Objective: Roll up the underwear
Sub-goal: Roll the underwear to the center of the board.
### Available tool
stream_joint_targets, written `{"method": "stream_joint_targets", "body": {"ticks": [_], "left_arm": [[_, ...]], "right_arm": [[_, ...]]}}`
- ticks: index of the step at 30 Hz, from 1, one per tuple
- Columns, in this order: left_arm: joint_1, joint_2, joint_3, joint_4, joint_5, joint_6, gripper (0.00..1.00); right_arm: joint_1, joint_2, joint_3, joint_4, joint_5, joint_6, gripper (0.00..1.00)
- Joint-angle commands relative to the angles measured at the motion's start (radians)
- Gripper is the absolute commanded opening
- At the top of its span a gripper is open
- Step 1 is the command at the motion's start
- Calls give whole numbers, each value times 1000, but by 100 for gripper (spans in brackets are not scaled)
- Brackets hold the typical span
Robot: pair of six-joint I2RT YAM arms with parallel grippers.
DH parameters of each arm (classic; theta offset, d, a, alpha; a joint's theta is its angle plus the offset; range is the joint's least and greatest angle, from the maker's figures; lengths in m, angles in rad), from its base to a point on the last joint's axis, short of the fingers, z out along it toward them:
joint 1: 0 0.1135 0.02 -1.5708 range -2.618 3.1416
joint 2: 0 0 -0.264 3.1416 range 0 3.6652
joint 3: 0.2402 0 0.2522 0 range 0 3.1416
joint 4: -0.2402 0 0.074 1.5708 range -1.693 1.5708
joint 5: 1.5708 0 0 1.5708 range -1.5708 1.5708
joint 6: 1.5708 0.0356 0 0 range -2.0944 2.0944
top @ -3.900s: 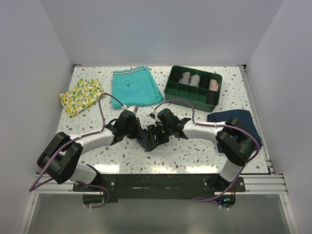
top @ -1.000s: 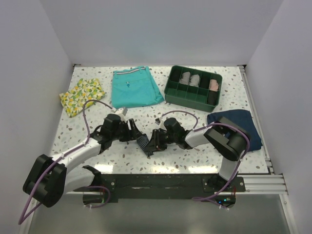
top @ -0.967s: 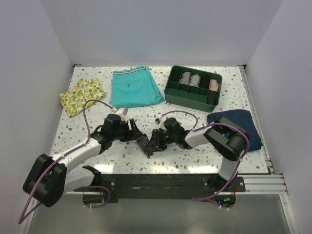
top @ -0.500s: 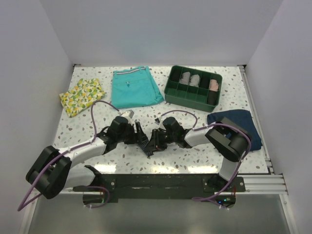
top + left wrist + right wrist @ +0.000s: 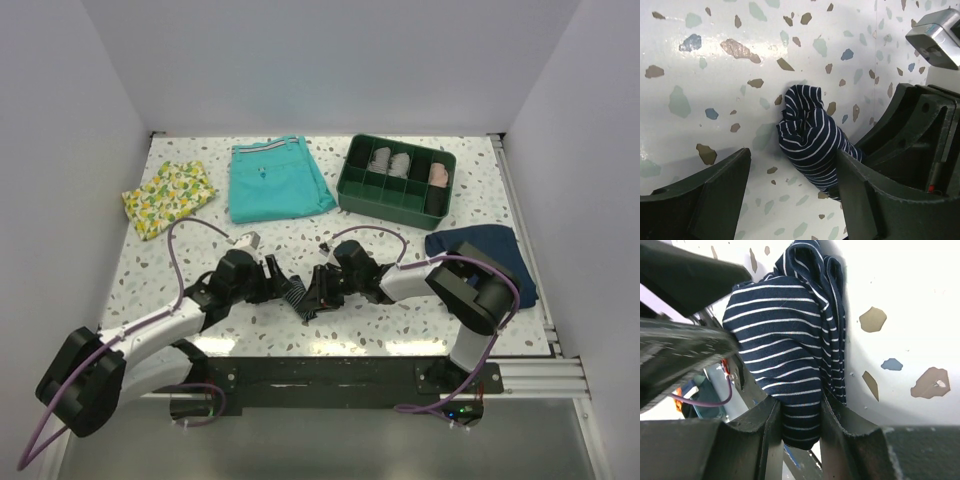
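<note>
The roll's loose end has loose folds sticking out, so my left gripper needs to pinch that loose end (image 5: 807,134) while my right gripper holds the other end of the roll.
The underwear (image 5: 298,293) is a tight navy roll with thin pale stripes, lying on the speckled table between the two arms. My right gripper (image 5: 316,290) is shut on one end of the roll. In the right wrist view the striped cloth (image 5: 780,340) is squeezed between both fingers of that gripper (image 5: 799,412). My left gripper (image 5: 282,286) stands open at the other end. In the left wrist view the free end of the roll (image 5: 807,132) lies between this gripper's (image 5: 792,162) spread fingers, close to the right finger (image 5: 860,190).
Teal shorts (image 5: 280,180) and a lemon-print cloth (image 5: 168,198) lie at the back left. A green divided tray (image 5: 390,208) with rolled items stands at the back right. A plain navy garment (image 5: 500,250) lies at the right edge behind the right arm.
My left arm has swung in and shifted, bringing its gripper lower and against the roll's left end, jaws slightly wider. The right gripper and the roll have stayed put.
</note>
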Motion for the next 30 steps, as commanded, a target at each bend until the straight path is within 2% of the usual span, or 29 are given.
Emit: {"method": "stream_joint_targets", "body": {"ticks": [1, 10, 16, 19, 21, 24, 25, 30], "left_arm": [[-21, -3, -24, 75, 0, -49, 73], [-35, 69, -18, 108, -39, -93, 73], [-49, 170, -14, 154, -64, -121, 66], [-66, 204, -5, 153, -92, -124, 56], [-73, 215, 2, 139, -118, -119, 44], [-80, 255, 22, 114, -130, -102, 31], [-83, 263, 30, 99, -133, -96, 28], [-104, 313, 73, 76, -144, -58, 20]], "right_arm": [[-2, 38, -49, -222, 103, 13, 12], [-5, 35, -60, -211, 98, 19, 12], [-3, 9, -57, -197, 81, -4, 14], [-3, -18, -52, -200, 72, -28, 17], [-2, -31, -51, -204, 72, -43, 19], [4, -58, -41, -222, 77, -82, 28], [6, -72, -26, -252, 86, -96, 34], [58, -126, 92, -464, 211, -250, 50]]}}
